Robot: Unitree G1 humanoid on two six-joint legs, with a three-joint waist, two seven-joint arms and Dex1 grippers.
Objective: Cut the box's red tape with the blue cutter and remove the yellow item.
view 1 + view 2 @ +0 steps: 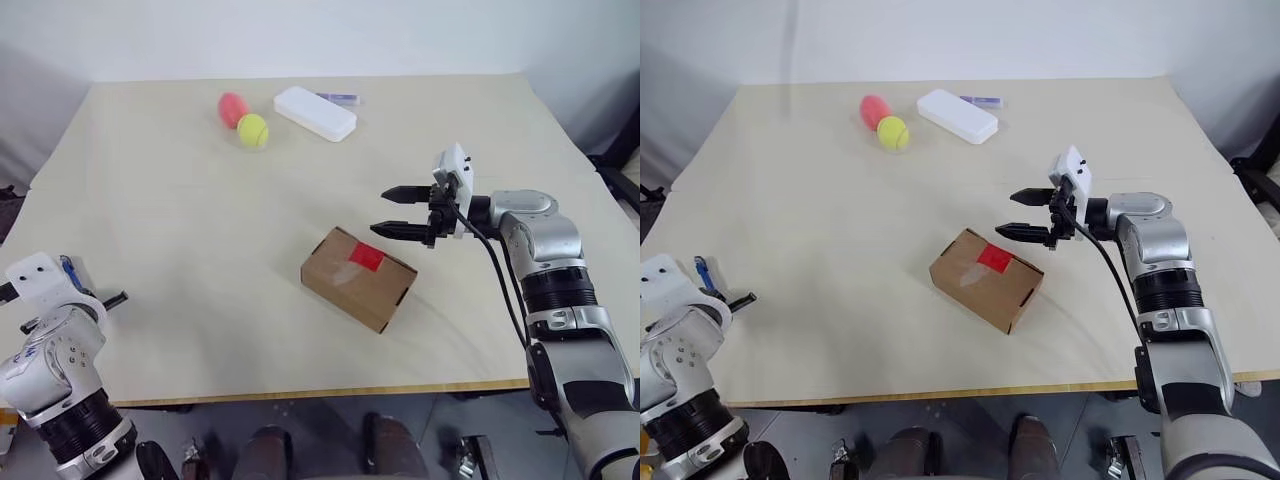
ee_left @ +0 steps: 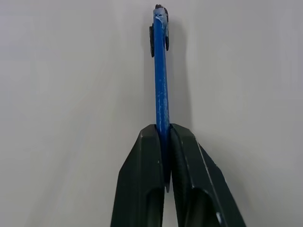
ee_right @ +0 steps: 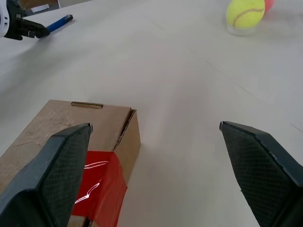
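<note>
The blue cutter is on its narrow edge in my left gripper, so next I lay it flat and grip its long sides [image 2: 162,113] before cutting.
The brown cardboard box [image 1: 345,282] lies closed in the middle of the table, with a small patch of red tape [image 1: 367,257] across its top seam. My right gripper [image 1: 382,212] hovers just beyond the box's far right corner, pointing left, its jaws wide open and empty. In the right wrist view the box [image 3: 57,123] and the red tape [image 3: 102,184] lie under one open finger. At the table's left near edge my left gripper [image 2: 163,135] is shut on the blue cutter [image 2: 161,85], which is held on its narrow edge just at the table. The yellow-green ball is in plain view.
At the back of the table lie a pink-red ball [image 1: 231,107], the yellow-green ball [image 1: 252,130], a flat white case [image 1: 315,113] and a small purple stick [image 1: 340,98]. The table's front edge [image 1: 330,392] runs close below the box.
</note>
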